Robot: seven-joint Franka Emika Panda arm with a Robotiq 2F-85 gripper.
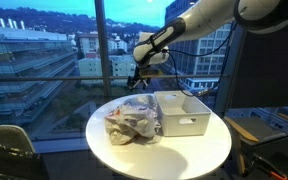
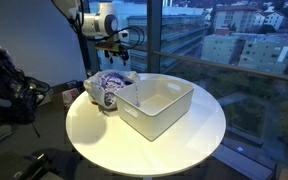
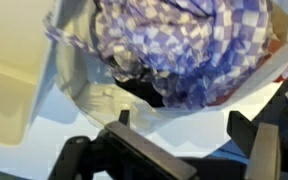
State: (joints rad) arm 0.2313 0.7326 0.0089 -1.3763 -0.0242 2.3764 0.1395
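Observation:
The white plastic bag's near edge, on the side away from the window, is the next place my gripper should go to and close.
My gripper (image 1: 136,80) hangs open and empty above the far edge of a round white table (image 1: 134,152). It also shows in an exterior view (image 2: 120,52), and in the wrist view (image 3: 184,125) its two dark fingers stand wide apart. Below it lies a crumpled white plastic bag (image 1: 132,120) with red stripes, holding blue-and-white checkered cloth (image 3: 174,45); the bag shows in an exterior view (image 2: 108,88) too. A white rectangular bin (image 1: 182,112) stands beside the bag, touching it, and is seen in an exterior view (image 2: 156,106) and at the wrist view's left edge (image 3: 9,85).
Large glass windows (image 1: 44,50) with city buildings stand right behind the table. A dark chair with clutter (image 2: 9,95) is off to one side. A wooden frame (image 1: 259,135) stands by the table's other side.

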